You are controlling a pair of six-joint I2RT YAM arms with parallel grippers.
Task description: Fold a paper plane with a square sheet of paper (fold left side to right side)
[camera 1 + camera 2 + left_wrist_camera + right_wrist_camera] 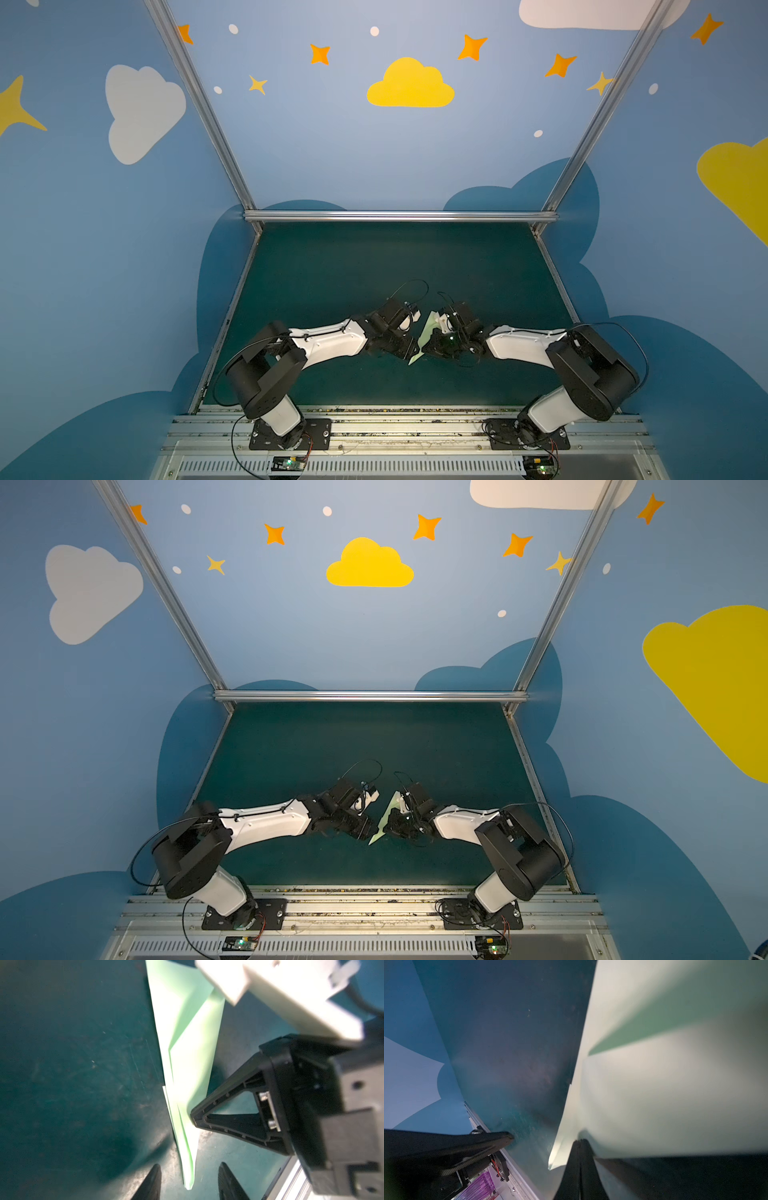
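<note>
The paper plane's tip sits shallow in my open left gripper and its layers are gaping, so I need to use my left gripper to pinch the paper closer to my right gripper [189,1154].
The paper plane [424,340] [384,821] is a pale-green pointed dart standing on edge above the middle of the mat, between my two grippers. In the left wrist view the paper plane [187,1043] runs lengthwise, its pointed tip hanging in the gap of my left gripper [190,1164]. That gripper is open and its fingers [154,1176] stay apart from the paper. My right gripper [580,1141] is shut on the plane's folded edge [654,1084]. From the left wrist its black finger [228,1118] meets the paper's side. In both top views the left gripper [409,351] and right gripper [430,347] nearly meet.
The dark green mat [374,266] stretches back to a metal rail [399,215]. Blue painted walls close in both sides. A metal rail with the arm bases [374,419] runs along the front edge. The left arm's finger [477,1142] shows in the right wrist view.
</note>
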